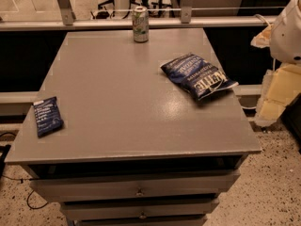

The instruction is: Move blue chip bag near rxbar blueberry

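Note:
The gripper will close on the far long edge [214, 70] of the blue chip bag, around the middle of the side that faces away from the rxbar blueberry.
The blue chip bag [197, 75] is a crinkled dark blue bag with white block lettering. It lies flat on the grey table [127, 107] at the right, near the right edge. The rxbar blueberry [47, 116] is a small flat dark blue bar with white text, lying near the table's front left corner, far from the bag. My gripper [281, 81] hangs at the right edge of the view, beyond the table's right side. It is to the right of the chip bag, apart from it, and holds nothing that I can see.
A green and white drink can [140, 24] stands upright at the table's far edge, in the middle. Drawers [138, 188] sit under the tabletop at the front. A rail [141, 23] runs behind the table. Speckled floor shows to the right and below.

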Controlling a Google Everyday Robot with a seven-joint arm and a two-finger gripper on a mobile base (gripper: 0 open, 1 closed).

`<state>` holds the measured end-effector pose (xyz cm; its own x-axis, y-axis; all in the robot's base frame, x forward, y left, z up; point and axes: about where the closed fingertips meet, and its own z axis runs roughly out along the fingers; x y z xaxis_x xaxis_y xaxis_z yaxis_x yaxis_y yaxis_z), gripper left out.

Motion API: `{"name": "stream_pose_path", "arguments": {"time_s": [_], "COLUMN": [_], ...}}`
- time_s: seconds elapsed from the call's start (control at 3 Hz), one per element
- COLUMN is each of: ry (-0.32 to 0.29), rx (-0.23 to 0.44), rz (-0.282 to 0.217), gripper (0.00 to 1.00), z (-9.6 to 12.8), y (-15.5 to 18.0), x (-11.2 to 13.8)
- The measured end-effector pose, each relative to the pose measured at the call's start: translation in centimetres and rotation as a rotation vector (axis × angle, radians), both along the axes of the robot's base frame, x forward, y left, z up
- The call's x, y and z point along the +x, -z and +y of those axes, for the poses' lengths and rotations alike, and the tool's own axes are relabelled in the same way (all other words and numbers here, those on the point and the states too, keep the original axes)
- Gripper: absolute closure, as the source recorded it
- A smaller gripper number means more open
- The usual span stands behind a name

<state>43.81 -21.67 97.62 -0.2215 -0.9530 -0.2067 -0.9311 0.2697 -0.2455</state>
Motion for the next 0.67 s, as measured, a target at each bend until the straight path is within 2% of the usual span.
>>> {"name": "stream_pose_path", "arguments": {"time_s": [0.33,0.67], "ry": [0.0,-0.008], "rx": [0.0,0.058], "rz": [0.0,-0.034], "gripper": [0.0,0.0], "z": [0.0,0.4], "y": [0.0,0.3], "x": [0.0,2.3]}}
